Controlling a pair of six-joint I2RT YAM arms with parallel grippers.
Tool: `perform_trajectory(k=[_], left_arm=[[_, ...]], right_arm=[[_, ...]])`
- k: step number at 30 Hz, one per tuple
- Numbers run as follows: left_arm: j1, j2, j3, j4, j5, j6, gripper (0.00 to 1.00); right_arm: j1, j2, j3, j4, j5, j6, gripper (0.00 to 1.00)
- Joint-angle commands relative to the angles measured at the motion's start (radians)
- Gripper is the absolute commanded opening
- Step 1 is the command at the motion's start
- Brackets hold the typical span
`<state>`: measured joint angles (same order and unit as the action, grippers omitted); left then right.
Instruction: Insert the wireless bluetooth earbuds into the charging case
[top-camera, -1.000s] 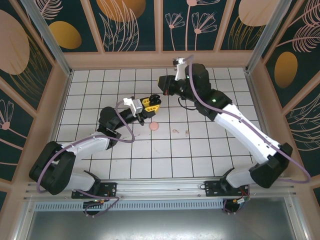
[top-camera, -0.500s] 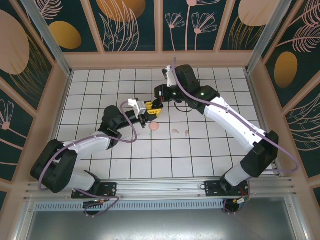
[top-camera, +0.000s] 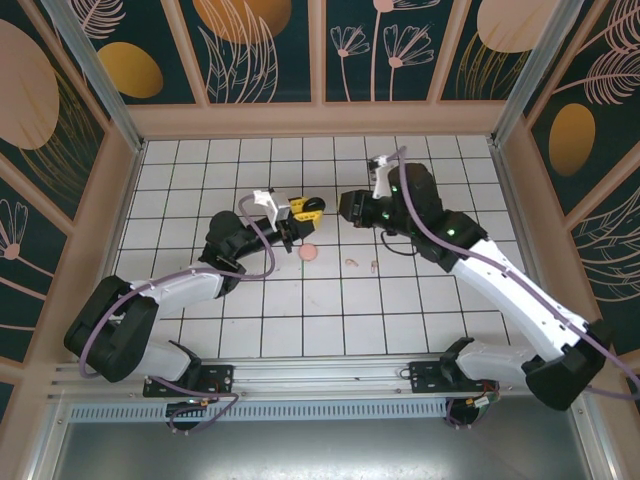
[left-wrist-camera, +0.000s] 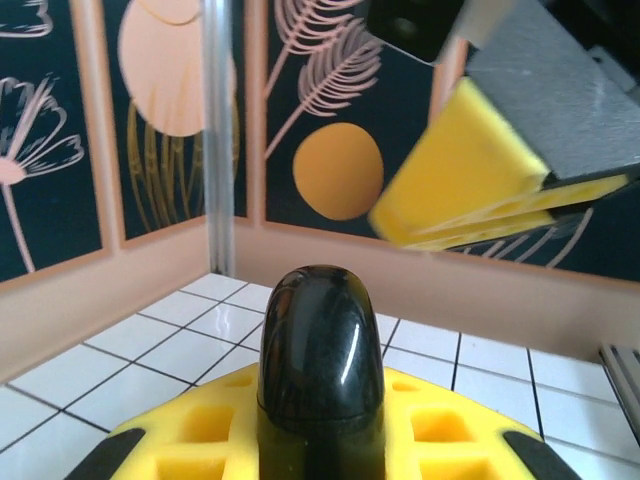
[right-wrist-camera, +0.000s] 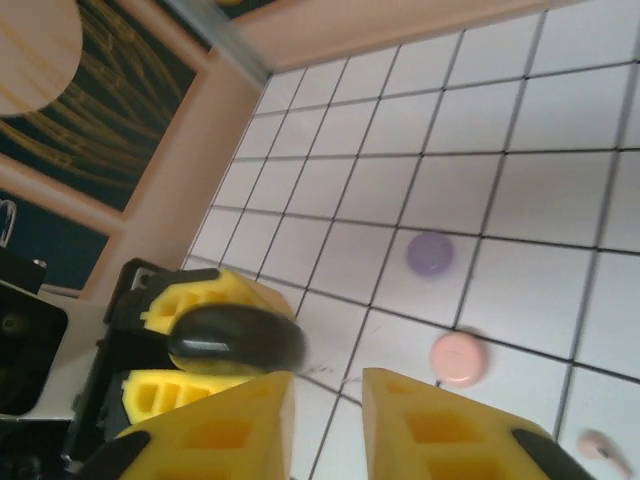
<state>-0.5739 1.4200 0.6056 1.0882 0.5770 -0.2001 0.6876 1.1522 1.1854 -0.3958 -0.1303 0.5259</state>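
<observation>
The robot's left gripper should release the glossy black charging case, now upright between its yellow fingers, on the white tiles (top-camera: 283, 252) next to the round pink case.
My left gripper (top-camera: 303, 208) is shut on a glossy black charging case (left-wrist-camera: 320, 370), which stands up between its yellow fingers (left-wrist-camera: 190, 430), with a seam across it. In the right wrist view the same black case (right-wrist-camera: 237, 338) lies just beyond my right gripper (right-wrist-camera: 328, 420), whose yellow fingers stand apart with nothing between them. From above, the right gripper (top-camera: 347, 206) hangs a short way right of the case. Two pale pink earbuds (top-camera: 352, 263) lie on the tiles in front of it, and one of them, a pink earbud (right-wrist-camera: 600, 445), lies at the frame's lower right.
A round pink case (top-camera: 309, 253) lies on the tiles below the left gripper; the pink case (right-wrist-camera: 458, 358) and a lilac case (right-wrist-camera: 430, 253) sit close together. Wooden walls (top-camera: 320, 118) ring the white tiled table.
The right gripper, which had reached in to the black case, has drawn back to the right and its jaws have parted. The left gripper keeps its hold almost unmoved.
</observation>
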Motion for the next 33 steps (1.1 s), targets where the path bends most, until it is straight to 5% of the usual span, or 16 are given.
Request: perform_trajectory(k=[1, 11, 19, 26, 33], left_arm=[[0.005, -0.022, -0.023, -0.042, -0.144, -0.169, 0.00], [0.038, 0.040, -0.048, -0.343, -0.293, -0.361, 0.00], [0.173, 0.152, -0.088, -0.400, -0.189, -0.492, 0.00], [0.175, 0.250, -0.072, -0.434, -0.115, -0.501, 0.01], [0.175, 0.288, -0.086, -0.456, -0.136, -0.499, 0.13]], right_arm=[[-0.021, -0.037, -0.056, 0.028, 0.069, 0.043, 0.33], [-0.017, -0.017, -0.236, 0.051, 0.111, 0.065, 0.50], [0.017, 0.053, -0.273, 0.082, 0.134, 0.069, 0.55], [0.057, 0.142, -0.219, 0.084, 0.170, 0.054, 0.58], [0.073, 0.208, -0.159, 0.080, 0.176, 0.040, 0.59]])
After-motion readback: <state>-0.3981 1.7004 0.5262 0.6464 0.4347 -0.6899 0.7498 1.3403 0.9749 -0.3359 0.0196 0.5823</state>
